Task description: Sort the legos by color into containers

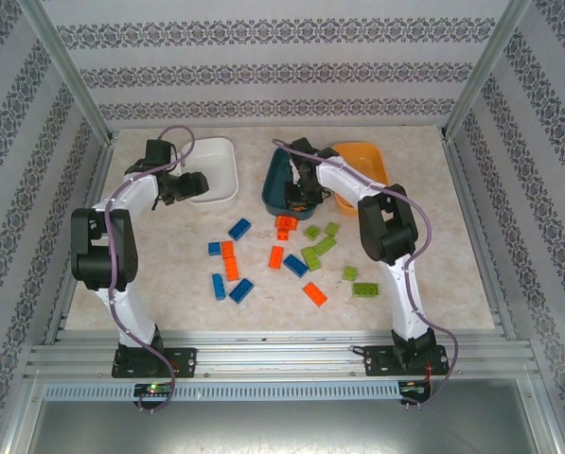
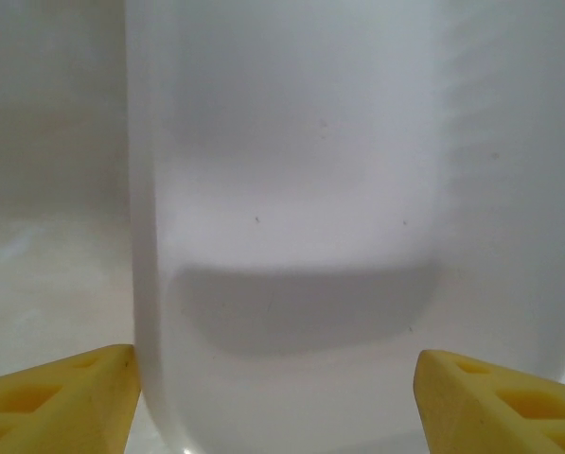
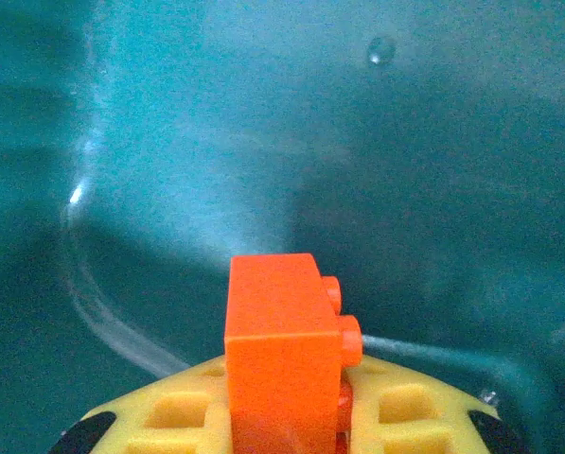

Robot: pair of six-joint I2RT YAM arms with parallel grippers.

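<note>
The white tray sits apart; next my left gripper grabs the white tray's side (image 2: 144, 236) and slides it to the teal tray.
My right gripper (image 1: 301, 196) hangs over the dark teal tray (image 1: 274, 192). In the right wrist view this gripper (image 3: 287, 421) is shut on an orange-red brick (image 3: 280, 350) with its studs to the right, above the teal tray's floor (image 3: 168, 142). My left gripper (image 1: 184, 185) sits at the near left edge of the white tray (image 1: 218, 170). Its yellow fingers (image 2: 64, 402) stand wide apart and open, one on each side of the white tray's wall (image 2: 145, 284), holding nothing. Blue (image 1: 239, 228), orange-red (image 1: 276, 256) and lime green (image 1: 325, 245) bricks lie scattered mid-table.
The light orange tray (image 1: 367, 159) stands right of the teal one, touching it. Patterned walls and metal frame posts close in the table on three sides. More bricks lie toward the front, such as a blue one (image 1: 241, 290) and a green one (image 1: 364, 289).
</note>
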